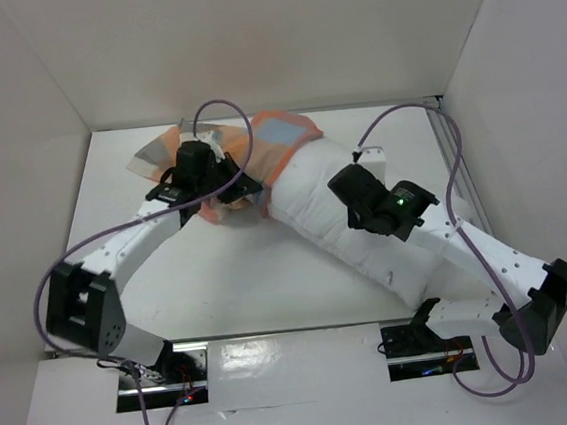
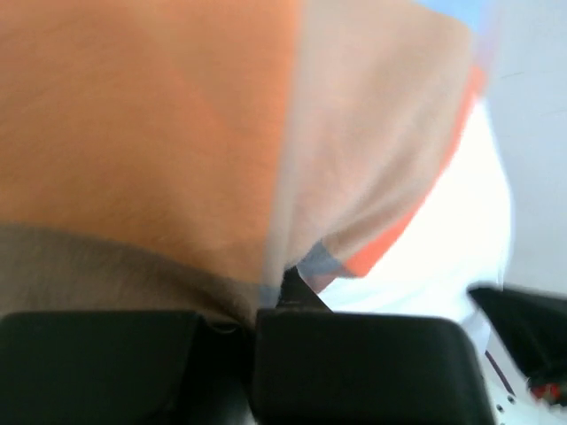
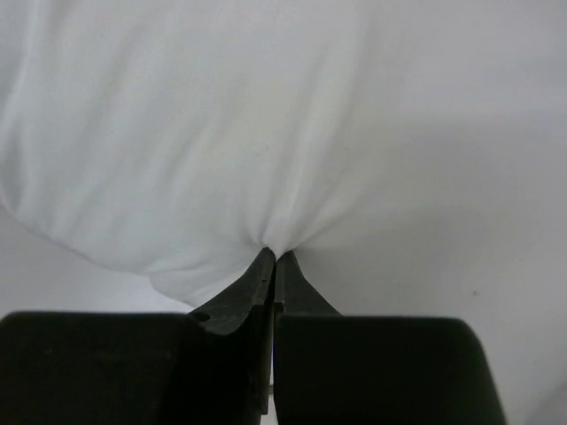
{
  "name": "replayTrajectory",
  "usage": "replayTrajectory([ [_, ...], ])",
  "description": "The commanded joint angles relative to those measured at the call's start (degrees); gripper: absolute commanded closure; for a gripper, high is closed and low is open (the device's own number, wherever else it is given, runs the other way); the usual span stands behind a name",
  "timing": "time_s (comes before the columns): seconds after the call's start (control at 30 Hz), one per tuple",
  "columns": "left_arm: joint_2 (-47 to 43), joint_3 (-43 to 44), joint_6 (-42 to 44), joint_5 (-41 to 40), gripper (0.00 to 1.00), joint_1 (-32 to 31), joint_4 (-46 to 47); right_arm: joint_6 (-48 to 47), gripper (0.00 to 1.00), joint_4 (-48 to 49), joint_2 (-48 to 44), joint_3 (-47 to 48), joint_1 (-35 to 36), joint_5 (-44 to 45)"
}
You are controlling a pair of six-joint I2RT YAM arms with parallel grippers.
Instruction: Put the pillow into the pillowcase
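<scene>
Next, my left gripper grabs the pillowcase (image 1: 151,158) near its closed end and pulls while my right gripper holds the pillow, as the pillowcase lies bunched beyond the pillow's tucked end.
The white pillow (image 1: 313,210) lies slantwise across the table, its far end tucked inside the orange, grey and blue checked pillowcase (image 1: 281,137). My left gripper (image 1: 233,190) is shut on the pillowcase's open edge. In the left wrist view the orange cloth (image 2: 159,133) fills the frame and is pinched in the gripper (image 2: 282,282), with the pillow (image 2: 443,257) white to the right. My right gripper (image 1: 346,183) sits on the pillow's middle. In the right wrist view it (image 3: 275,254) is shut on a puckered fold of the white pillow (image 3: 266,115).
White walls enclose the table (image 1: 220,279) at the back and on both sides. A purple cable (image 1: 218,106) loops above the left arm and another (image 1: 455,171) loops above the right arm. The right arm (image 2: 523,328) shows at the lower right of the left wrist view.
</scene>
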Motion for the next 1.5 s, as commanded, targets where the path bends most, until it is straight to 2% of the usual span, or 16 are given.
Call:
replayTrajectory([
  [0.0, -12.3, 4.7, 4.1, -2.9, 1.0, -1.7, -8.1, -9.0, 1.0, 1.8, -2.0, 8.7, 0.1, -0.5],
  [0.2, -25.6, 12.3, 4.8, -9.0, 1.0, -7.4, -30.5, -13.0, 1.0, -2.0, -6.6, 15.9, 0.1, -11.0],
  [0.37, -26.9, 22.3, 3.1, -12.5, 1.0, -10.2, -43.6, -12.3, 1.0, -4.2, -7.0, 23.9, 0.1, -14.7],
  [0.47, -21.4, 27.4, 5.2, -16.1, 1.0, -10.2, -45.7, -11.7, 1.0, -2.1, -3.4, 25.1, 0.1, -12.9],
  [0.63, -6.7, 36.5, 8.5, -19.0, 1.0, -9.6, -45.7, -16.5, 1.0, 5.4, 15.3, 31.0, -2.9, -12.4],
  [0.77, 5.3, 41.7, 11.3, -17.1, 1.0, -5.9, -41.9, -21.5, 1.0, 10.6, 32.5, 39.6, -17.8, -29.3],
  [0.8, 7.7, 42.6, 11.4, -16.6, 0.98, -4.8, -41.2, -21.5, 1.0, 12.4, 35.2, 41.7, -19.8, -30.4],
  [0.87, 14.4, 45.9, 12.6, -14.9, 0.77, -1.5, -38.3, -21.5, 0.98, 16.1, 43.5, 45.3, -22.6, -30.4],
  [0.9, 16.5, 47.4, 13.1, -13.0, 0.63, -0.3, -37.6, -21.5, 0.94, 16.1, 46.6, 52.1, -24.8, -29.8],
  [0.93, 18.3, 48.9, 13.9, -12.0, 0.34, 0.6, -36.5, -21.5, 0.87, 15.3, 49.7, 55.8, -25.7, -29.3],
  [0.97, 20.1, 50.8, 14.7, -12.0, 0.29, 2.1, -36.0, -21.5, 0.54, 13.4, 55.5, 60.0, -26.5, -29.3],
  [1.0, 21.9, 55.2, 15.5, -12.0, 0.2, 2.8, -36.0, -21.5, 0.39, 11.7, 58.2, 64.7, -27.2, -28.4],
  [1.07, 26.2, 60.6, 18.4, -12.0, 0.17, 5.1, -38.2, -22.0, 0.14, 7.7, 63.7, 77.4, -29.0, -26.4],
  [1.2, 26.5, 67.1, 20.8, -8.6, 0.16, 10.2, -38.2, -22.0, 0.0, 12.6, 57.3, 75.0, -32.0, -25.7],
  [1.33, 20.9, 62.6, 22.2, -8.6, 0.15, 13.9, -33.6, -22.0, 0.0, 22.9, 44.3, 58.9, -34.2, -25.7],
  [1.47, 18.4, 62.1, 19.8, -4.7, 0.23, 19.8, -33.6, -24.9, 0.0, 21.4, 41.2, 59.2, -33.7, -28.4],
])
